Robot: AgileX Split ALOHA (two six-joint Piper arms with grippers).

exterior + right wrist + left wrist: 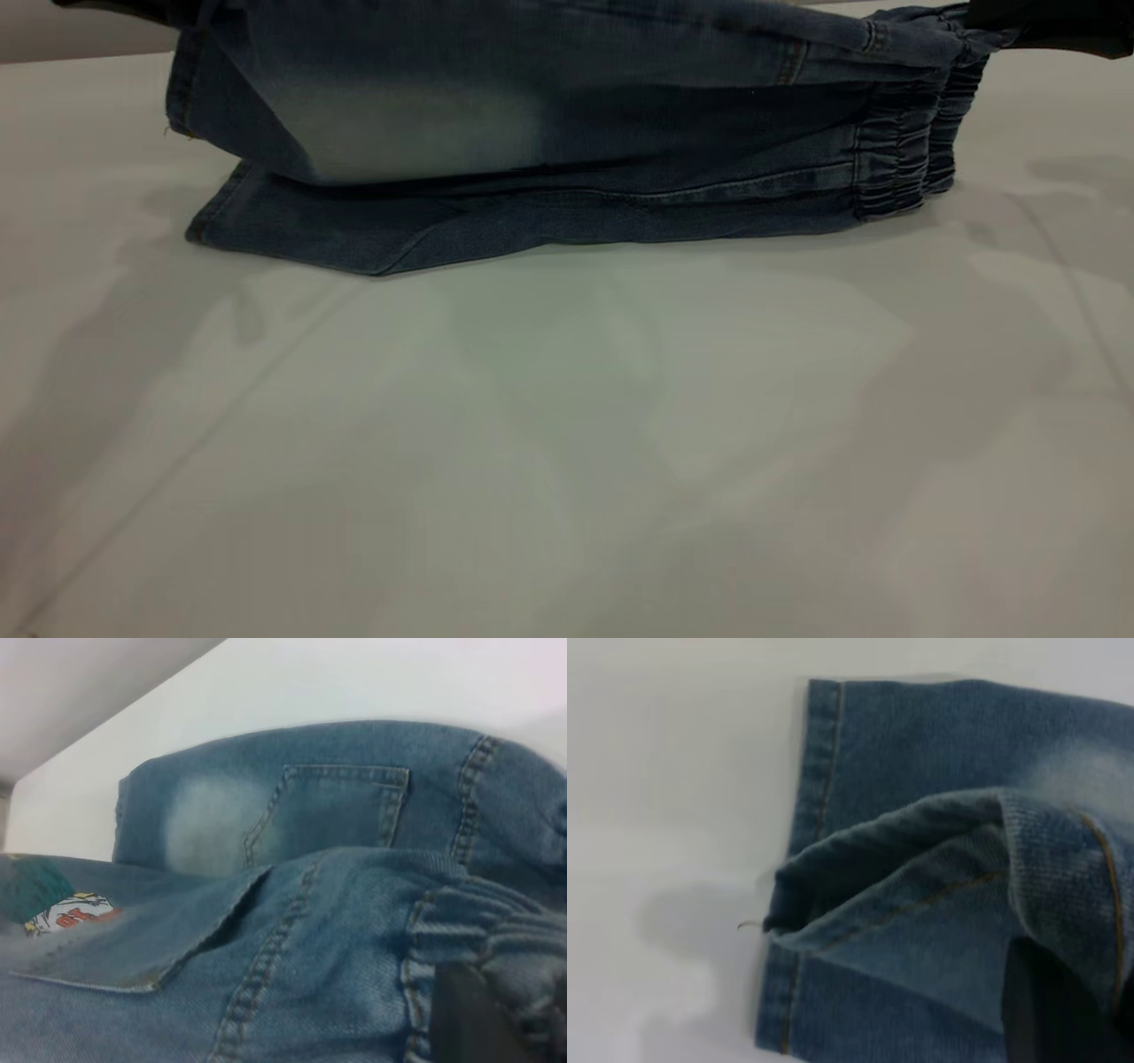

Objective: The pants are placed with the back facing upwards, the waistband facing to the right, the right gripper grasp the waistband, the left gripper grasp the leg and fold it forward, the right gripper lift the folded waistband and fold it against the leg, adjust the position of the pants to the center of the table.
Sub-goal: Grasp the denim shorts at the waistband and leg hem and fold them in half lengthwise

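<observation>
The robot's left gripper needs to release the hem of the raised leg, now hanging over the near half, on top of the lower leg (281, 87) (824, 788), along its hem.
The blue denim pants (532, 133) lie on the white table (567, 443), their near half lifted and hanging over the far half. My left gripper (133, 7), at the top left edge, is shut on the raised leg's hem (939, 877); one dark finger (1054, 1010) shows against the cloth. My right gripper (1045, 27), at the top right, is shut on the gathered waistband (904, 159), with its finger (469, 1019) pressed on the ruched band (496, 930). The raised layer carries a cartoon print (66, 912). A patch pocket (337, 815) shows on the layer below.
Bare white tabletop (567, 496) spreads in front of the pants and to both sides. The table's far edge (106, 726) runs behind the pants in the right wrist view.
</observation>
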